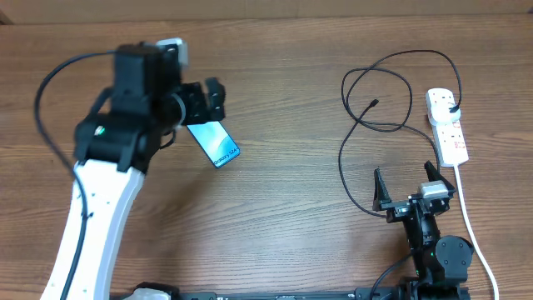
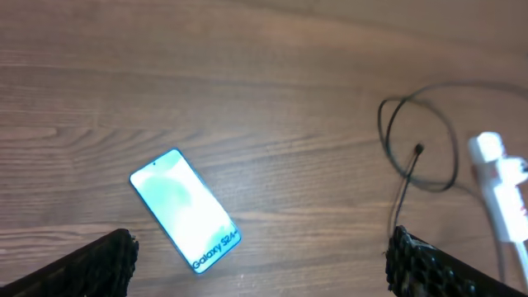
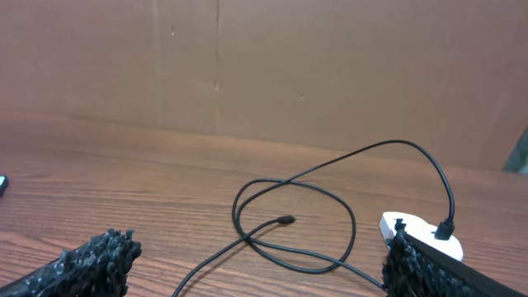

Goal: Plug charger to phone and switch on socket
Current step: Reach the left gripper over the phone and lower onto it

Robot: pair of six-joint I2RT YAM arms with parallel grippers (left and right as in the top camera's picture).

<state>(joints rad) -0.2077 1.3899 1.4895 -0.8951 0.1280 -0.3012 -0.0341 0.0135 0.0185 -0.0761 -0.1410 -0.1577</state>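
I lower my left gripper to the phone next and close it across the phone's middle (image 1: 208, 137) (image 2: 185, 210), with its fingers on the long sides.
The phone (image 1: 216, 143) lies face up on the wooden table, teal screen lit; in the left wrist view (image 2: 185, 210) it sits just ahead of the jaws. My left gripper (image 1: 205, 100) (image 2: 264, 268) hovers over its far end, open and empty. The charger (image 1: 375, 100) lies in black loops at the right, its connector tip (image 1: 374, 103) (image 3: 285, 219) (image 2: 418, 149) loose on the table. Its black plug (image 1: 452, 109) (image 3: 446, 229) sits in the socket (image 1: 447, 127) (image 3: 412, 228) (image 2: 500, 188). My right gripper (image 1: 408, 187) (image 3: 264, 268) is open and empty, near the table's front edge, short of the loops.
The socket's thick white cord (image 1: 470, 221) runs down the right side toward the front edge. A brown cardboard wall (image 3: 330, 66) stands behind the table. Bare wood (image 1: 300, 192) lies between phone and cable.
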